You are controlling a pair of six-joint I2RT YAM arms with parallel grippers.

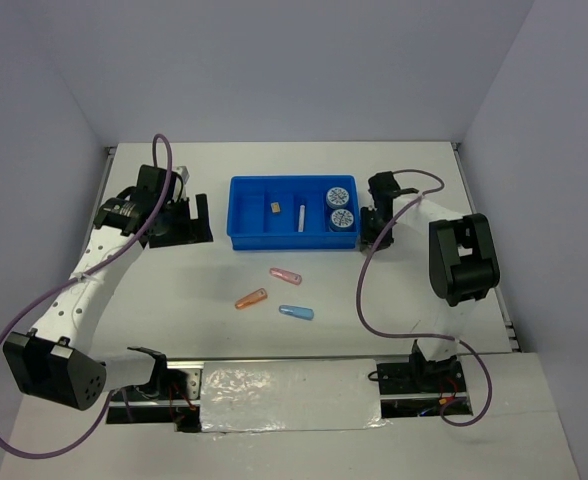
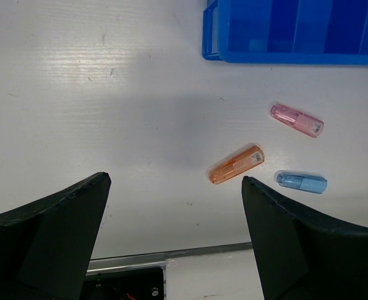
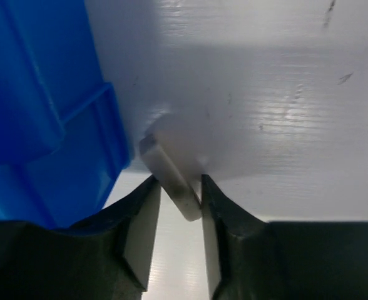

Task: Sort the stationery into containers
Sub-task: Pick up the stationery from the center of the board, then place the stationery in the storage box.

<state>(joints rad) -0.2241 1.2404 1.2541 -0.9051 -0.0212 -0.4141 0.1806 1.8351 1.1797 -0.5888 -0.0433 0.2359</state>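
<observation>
My left gripper needs to move to the orange capsule next. It should close on the capsule's clear half (image 1: 245, 302) (image 2: 225, 171), away from its white label.
The blue tray (image 1: 236, 240) holds two blue-white discs (image 1: 340, 206) in its right compartment, a white pen (image 1: 300, 217) and a tan block (image 1: 275, 207). Pink (image 1: 286, 275), orange (image 1: 251, 298) and blue (image 1: 296, 312) capsules lie on the table in front of it. My right gripper (image 1: 366, 228) is low at the tray's right end. In the right wrist view its fingers (image 3: 179, 184) pinch a whitish block (image 3: 168, 172), tilted, beside the tray wall (image 3: 40, 94). My left gripper (image 1: 200, 218) is open and empty left of the tray. Its wrist view (image 2: 174, 181) shows the orange capsule (image 2: 237, 164) ahead.
The pink (image 2: 296, 120) and blue (image 2: 301, 182) capsules and the tray's corner (image 2: 284, 37) also show in the left wrist view. The table's metal front edge (image 2: 171, 253) lies well away from the left fingers. White walls enclose the table at left, back and right.
</observation>
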